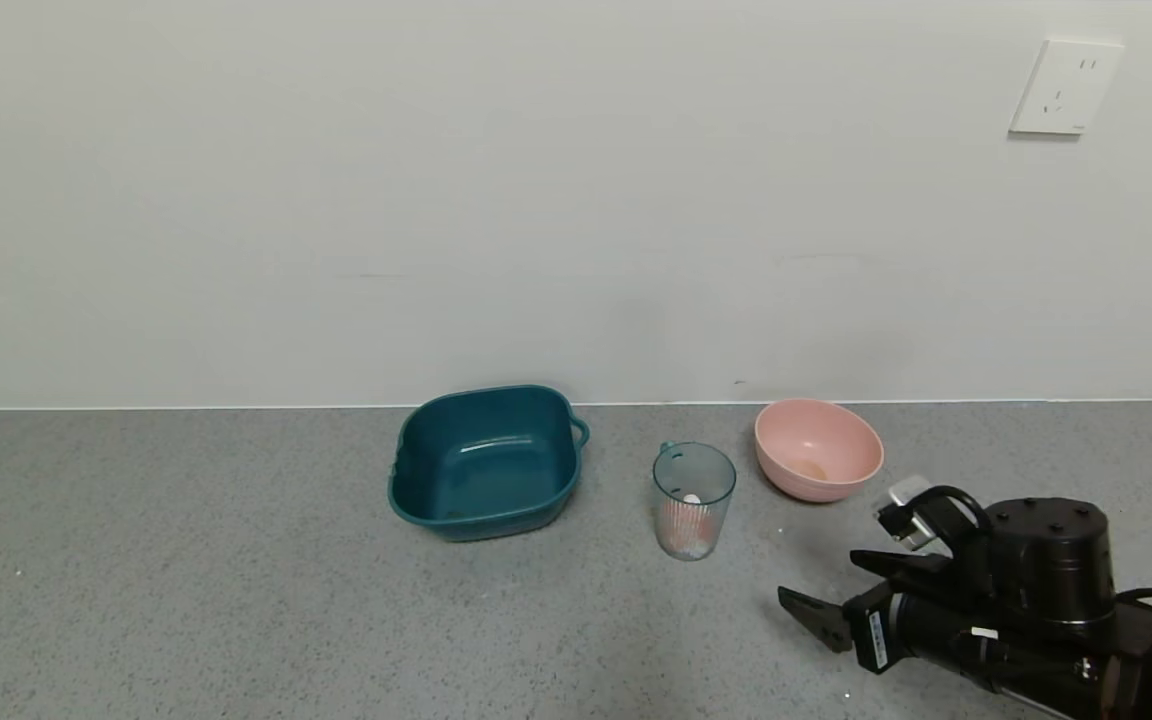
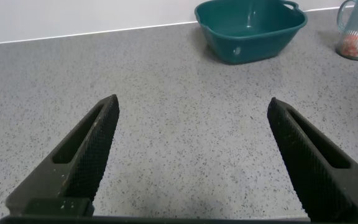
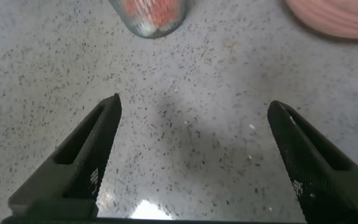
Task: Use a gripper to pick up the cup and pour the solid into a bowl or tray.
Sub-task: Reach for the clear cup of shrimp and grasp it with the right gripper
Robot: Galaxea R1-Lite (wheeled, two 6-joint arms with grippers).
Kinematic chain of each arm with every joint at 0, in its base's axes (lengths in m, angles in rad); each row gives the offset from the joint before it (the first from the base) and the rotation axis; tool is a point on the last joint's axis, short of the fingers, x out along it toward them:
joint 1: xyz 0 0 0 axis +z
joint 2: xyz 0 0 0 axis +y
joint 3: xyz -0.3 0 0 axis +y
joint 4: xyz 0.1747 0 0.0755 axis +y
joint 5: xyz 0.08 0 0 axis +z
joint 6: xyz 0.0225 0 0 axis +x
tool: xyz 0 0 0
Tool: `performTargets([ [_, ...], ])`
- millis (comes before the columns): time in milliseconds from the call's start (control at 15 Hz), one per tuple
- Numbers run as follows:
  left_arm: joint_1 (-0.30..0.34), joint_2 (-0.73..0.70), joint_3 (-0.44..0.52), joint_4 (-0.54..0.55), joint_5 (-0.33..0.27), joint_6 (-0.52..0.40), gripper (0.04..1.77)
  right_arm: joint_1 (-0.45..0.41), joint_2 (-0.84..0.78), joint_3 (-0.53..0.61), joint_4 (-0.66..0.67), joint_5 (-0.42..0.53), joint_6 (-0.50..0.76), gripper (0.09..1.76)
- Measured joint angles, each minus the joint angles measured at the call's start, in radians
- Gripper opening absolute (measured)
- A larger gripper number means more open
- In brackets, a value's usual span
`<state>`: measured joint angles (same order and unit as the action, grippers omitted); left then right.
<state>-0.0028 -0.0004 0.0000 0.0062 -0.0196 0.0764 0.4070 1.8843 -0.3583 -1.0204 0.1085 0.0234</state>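
The lower body [image 1: 691,526] [image 3: 150,9] of the clear blue-green ribbed cup, around the pink-red and white solid and below the cup's rim, will be gripped by my right gripper.
The clear blue-green ribbed cup [image 1: 693,500] stands upright on the grey counter, with pink-red and white bits of solid [image 1: 688,537] in its bottom. The pale pink bowl [image 1: 818,448] sits just right of it and a little farther back. My right gripper [image 1: 824,578] is open and empty, low over the counter, in front and to the right of the cup, its jaws pointing left toward it. In the right wrist view the gripper [image 3: 194,102] faces the cup's base [image 3: 151,15] and the bowl's edge [image 3: 334,18]. My left gripper [image 2: 192,102] is open over bare counter, outside the head view.
A dark teal squarish basin [image 1: 486,460] with handles stands left of the cup; it also shows in the left wrist view [image 2: 250,28], with the cup [image 2: 356,28] beyond. A white wall backs the counter, with an outlet [image 1: 1066,87] at upper right.
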Motion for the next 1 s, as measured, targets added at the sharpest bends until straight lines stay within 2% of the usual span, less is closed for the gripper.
performTargets([
  [333, 0.0, 0.0, 0.0, 0.0, 0.0, 0.0, 1.72, 0.056, 0.101, -0.104, 0.016, -0.069, 0.001, 1.71],
  [667, 0.0, 0.0, 0.0, 0.0, 0.0, 0.0, 1.72, 0.074, 0.132, -0.267, 0.193, -0.071, 0.021, 1.71],
  [1000, 0.0, 0.0, 0.0, 0.0, 0.0, 0.0, 1.72, 0.114, 0.163, -0.416, 0.286, -0.091, 0.03, 1.71],
])
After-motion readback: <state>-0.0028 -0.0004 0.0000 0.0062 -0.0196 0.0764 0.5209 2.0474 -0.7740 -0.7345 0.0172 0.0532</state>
